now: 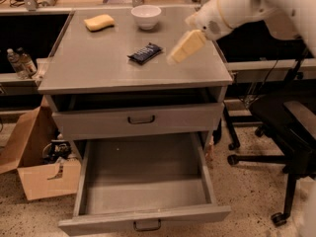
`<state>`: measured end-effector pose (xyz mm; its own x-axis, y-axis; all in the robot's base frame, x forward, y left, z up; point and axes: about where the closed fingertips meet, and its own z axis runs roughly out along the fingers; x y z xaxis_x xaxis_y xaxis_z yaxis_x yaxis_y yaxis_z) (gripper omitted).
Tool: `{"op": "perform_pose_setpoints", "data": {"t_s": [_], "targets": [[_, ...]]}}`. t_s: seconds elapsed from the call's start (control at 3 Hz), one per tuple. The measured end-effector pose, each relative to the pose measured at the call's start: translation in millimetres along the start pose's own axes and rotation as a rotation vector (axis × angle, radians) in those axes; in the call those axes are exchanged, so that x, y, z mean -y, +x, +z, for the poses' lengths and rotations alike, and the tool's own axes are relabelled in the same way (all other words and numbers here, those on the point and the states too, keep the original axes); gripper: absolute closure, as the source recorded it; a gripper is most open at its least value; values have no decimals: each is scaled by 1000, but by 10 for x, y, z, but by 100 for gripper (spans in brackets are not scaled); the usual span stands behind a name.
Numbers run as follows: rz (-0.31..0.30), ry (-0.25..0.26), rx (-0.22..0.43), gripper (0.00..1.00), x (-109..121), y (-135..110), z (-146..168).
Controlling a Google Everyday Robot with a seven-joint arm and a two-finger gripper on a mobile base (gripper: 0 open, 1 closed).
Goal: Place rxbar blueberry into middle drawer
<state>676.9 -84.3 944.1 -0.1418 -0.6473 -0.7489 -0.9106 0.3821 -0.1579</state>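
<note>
The robot's gripper needs to close on the middle of the rxbar blueberry (147,53), which is lying on the grey cabinet top in front of the white bowl.
The rxbar blueberry (145,53), a dark flat wrapper with pale lettering, lies on the grey cabinet top (98,68) near its middle. My gripper (175,57) hangs over the cabinet top just right of the bar, apart from it, with its cream fingers pointing down-left. The middle drawer (143,181) is pulled fully out below and is empty; its dark handle (147,225) shows at the front. The upper handled drawer (140,119) is shut.
A yellow sponge (98,22) and a white bowl (146,16) sit at the back of the cabinet top. A cardboard box (34,167) stands on the floor at left. A black office chair (286,127) stands at right.
</note>
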Motion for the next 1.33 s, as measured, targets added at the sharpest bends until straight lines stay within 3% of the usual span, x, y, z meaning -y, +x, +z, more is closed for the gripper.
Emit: {"op": "perform_pose_setpoints", "data": {"t_s": [0.33,0.67,1.0,1.33], "targets": [[132,51,157,0,389,-316,447],[129,47,155,0,378,-313,448],[136,43,158,0,411,-348,746],[152,69,161,0,502,-368,1254]]}}
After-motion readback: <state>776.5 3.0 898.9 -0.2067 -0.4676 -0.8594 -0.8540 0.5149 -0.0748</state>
